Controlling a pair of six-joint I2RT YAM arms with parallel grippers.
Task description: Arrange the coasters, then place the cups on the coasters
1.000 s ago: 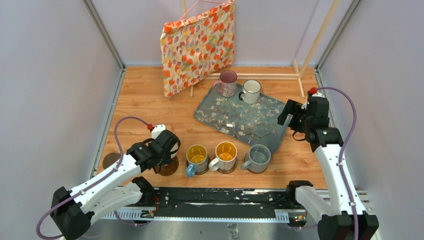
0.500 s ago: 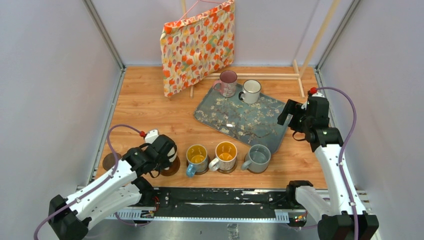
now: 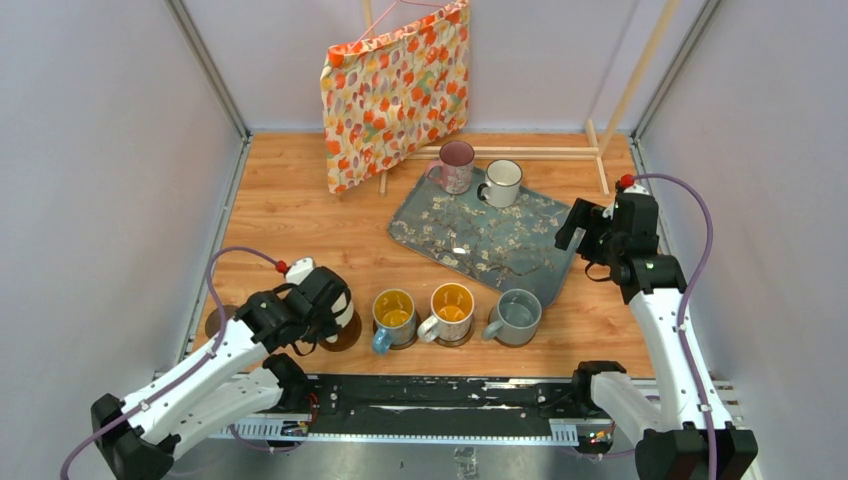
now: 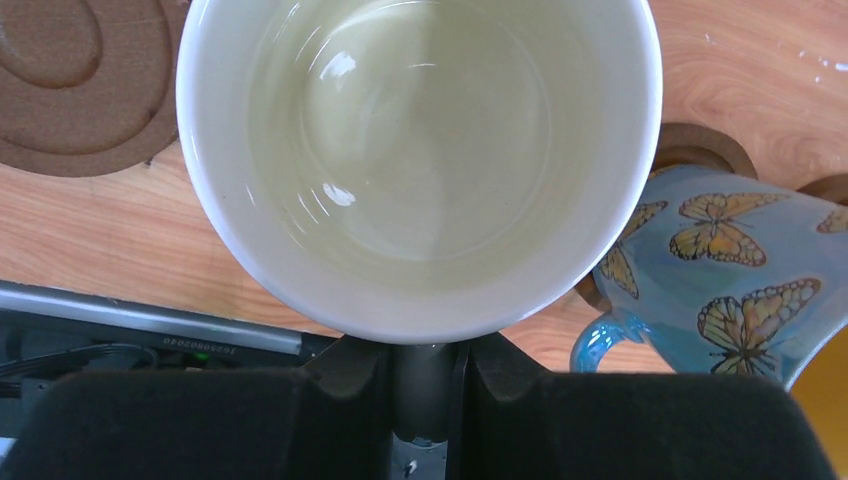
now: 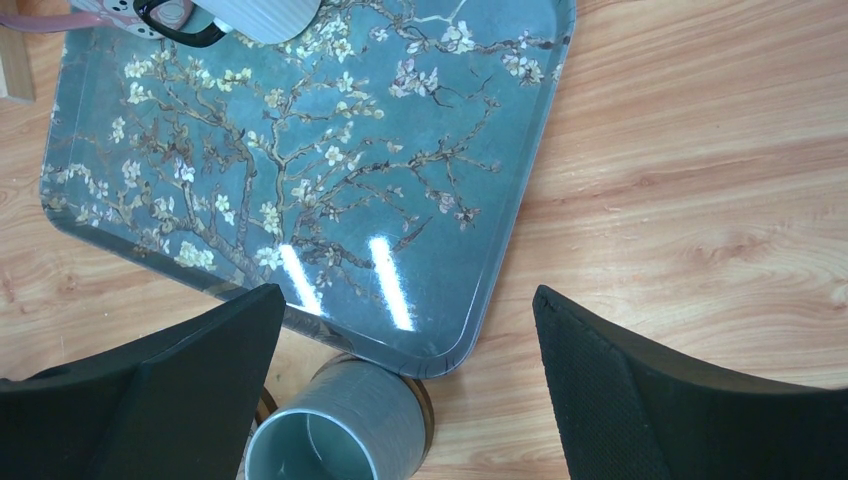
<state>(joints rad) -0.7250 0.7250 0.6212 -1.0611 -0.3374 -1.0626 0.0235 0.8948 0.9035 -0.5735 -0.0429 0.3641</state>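
Observation:
My left gripper is going to release the cream cup on the brown coaster (image 3: 339, 328) next to the butterfly cup with the blue handle.
A cream cup (image 4: 420, 160) fills the left wrist view, held by its dark handle in my shut left gripper (image 4: 428, 400). In the top view that gripper (image 3: 318, 305) hangs over a brown coaster (image 3: 343, 336); another bare coaster (image 3: 218, 322) lies further left. To the right, the blue-handled butterfly cup (image 3: 394, 318), a yellow-inside cup (image 3: 451, 312) and a grey cup (image 3: 518, 317) stand in a row on coasters. Pink (image 3: 456, 165) and white (image 3: 502, 182) cups stand at the tray's far end. My right gripper (image 5: 410, 300) is open above the tray's near corner.
The blue-grey floral tray (image 3: 480, 240) lies at centre right. A floral cloth bag (image 3: 395, 90) hangs on a wooden rack (image 3: 520, 152) at the back. Enclosure walls stand on both sides, and a black rail (image 3: 430, 405) runs along the near edge.
My left gripper has shifted a little left and toward the near edge with the cream cup. The right arm has not moved.

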